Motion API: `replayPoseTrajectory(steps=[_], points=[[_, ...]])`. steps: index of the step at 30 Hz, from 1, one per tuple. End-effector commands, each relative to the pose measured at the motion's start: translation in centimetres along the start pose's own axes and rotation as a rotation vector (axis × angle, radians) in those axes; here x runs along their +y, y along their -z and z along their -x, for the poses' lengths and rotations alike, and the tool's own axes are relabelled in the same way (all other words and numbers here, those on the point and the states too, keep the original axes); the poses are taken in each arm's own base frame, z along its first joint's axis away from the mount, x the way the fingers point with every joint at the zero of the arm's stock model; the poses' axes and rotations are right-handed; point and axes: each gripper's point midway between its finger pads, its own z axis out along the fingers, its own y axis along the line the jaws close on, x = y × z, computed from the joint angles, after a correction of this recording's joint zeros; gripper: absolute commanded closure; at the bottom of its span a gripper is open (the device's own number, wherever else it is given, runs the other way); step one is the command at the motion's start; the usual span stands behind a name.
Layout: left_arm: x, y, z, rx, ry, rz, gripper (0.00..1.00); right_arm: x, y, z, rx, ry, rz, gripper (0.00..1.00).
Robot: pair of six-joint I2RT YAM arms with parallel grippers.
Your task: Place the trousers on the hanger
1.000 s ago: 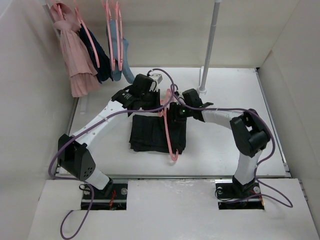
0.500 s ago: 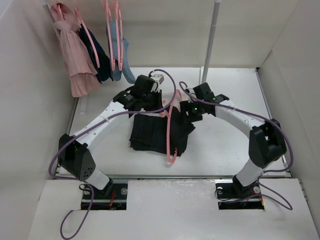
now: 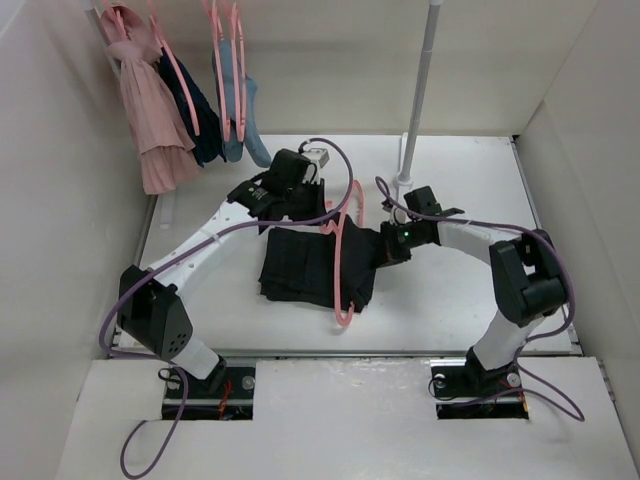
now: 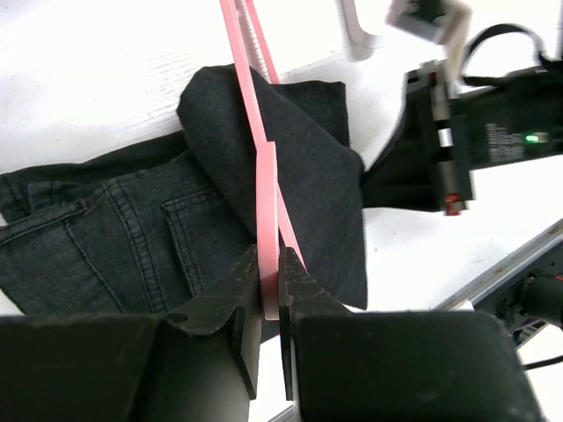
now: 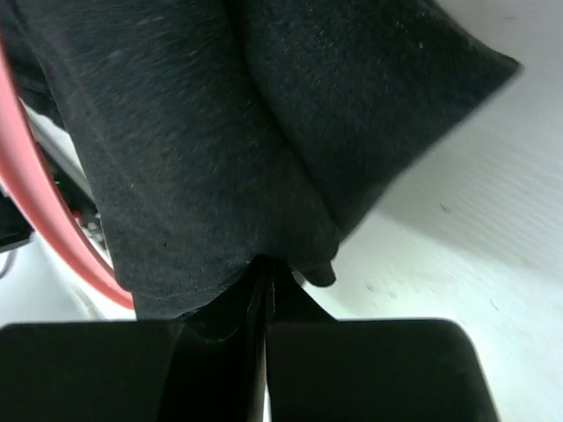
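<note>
Most of the trousers lie on the side of my left gripper, which is busy with the hanger, so I should take over the hanger's bar [image 3: 338,262] with my right gripper.
The black trousers [image 3: 305,268] lie folded mid-table. Across their right part lies the pink hanger [image 3: 345,290], its far end raised. My left gripper [image 3: 330,224] is shut on the hanger's hook, which is pinched between the fingertips [image 4: 299,286]. One pink bar runs over a raised fold of the trousers [image 4: 299,167] and another slips under it. My right gripper [image 3: 385,248] is shut on the right edge of that fold; in the right wrist view, black fabric [image 5: 220,132] bunches out of the closed jaws [image 5: 268,274], beside the hanger's pink curve [image 5: 53,229].
At the back left, a pink garment [image 3: 150,110], a navy one [image 3: 200,115] and a blue-grey one [image 3: 243,115] hang on pink hangers. A white rack pole [image 3: 420,90] stands behind my right gripper. Walls close in on both sides; the table's front edge [image 3: 350,352] runs before the arm bases.
The right gripper opened, drew back from the far side to the trousers' right edge and shut on the fabric. The left gripper kept its hold on the hanger without moving.
</note>
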Motion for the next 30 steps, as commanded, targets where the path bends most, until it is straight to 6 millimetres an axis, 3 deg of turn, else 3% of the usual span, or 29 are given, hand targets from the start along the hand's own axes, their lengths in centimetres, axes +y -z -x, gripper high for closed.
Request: replayPoseTrajectory(steps=[1, 4, 5, 8, 9, 12, 14, 17, 19, 21, 22, 24, 26, 30], points=[[-1.5, 0.8, 2.2, -0.058, -0.026, -0.052, 1.00, 3.9, -0.8, 1.6, -0.053, 0.066, 0.209, 1.00], [-2.7, 1.0, 1.7, -0.033, -0.029, -0.117, 1.00, 5.5, -2.6, 2.8, -0.060, 0.087, 0.245, 1.00], [-3.4, 1.2, 2.2, -0.044, -0.034, -0.150, 1.00, 7.3, -3.2, 3.5, -0.057, 0.136, 0.278, 1.00], [-5.1, 1.4, 2.2, -0.028, -0.022, -0.240, 1.00, 9.2, -5.8, 3.8, -0.011, 0.143, 0.329, 1.00], [-5.3, 1.5, 2.1, -0.022, -0.023, -0.256, 1.00, 10.5, -6.0, 5.1, -0.036, 0.174, 0.352, 1.00], [-5.8, 1.6, 2.2, -0.024, -0.028, -0.283, 1.00, 12.5, -6.8, 5.7, -0.028, 0.209, 0.384, 1.00], [-5.7, 1.3, 2.6, -0.035, -0.029, -0.274, 1.00, 12.4, -7.4, 5.3, -0.014, 0.216, 0.383, 1.00], [-5.4, 0.9, 2.5, -0.029, -0.017, -0.259, 1.00, 10.8, -7.2, 4.5, -0.009, 0.179, 0.353, 1.00], [-5.0, 0.7, 2.8, -0.041, -0.015, -0.231, 1.00, 7.6, -6.5, 3.5, -0.013, 0.106, 0.293, 0.89], [-4.6, 0.6, 2.9, -0.049, -0.013, -0.211, 1.00, 6.5, -4.8, 3.4, -0.053, 0.089, 0.254, 0.72], [-4.6, 0.6, 2.9, -0.049, -0.013, -0.211, 1.00, 4.6, -4.3, 2.9, -0.066, 0.059, 0.204, 0.50], [-4.3, 0.2, 2.6, -0.036, -0.009, -0.195, 1.00, 3.6, -3.0, 2.3, -0.070, 0.073, 0.160, 0.34], [-4.1, 0.2, 2.7, -0.041, -0.008, -0.183, 1.00, 2.6, -2.4, 1.8, -0.062, 0.087, 0.107, 0.25], [-3.6, -0.3, 2.7, -0.042, -0.005, -0.159, 1.00, 2.2, -1.1, 0.1, -0.019, 0.144, 0.065, 0.22]])
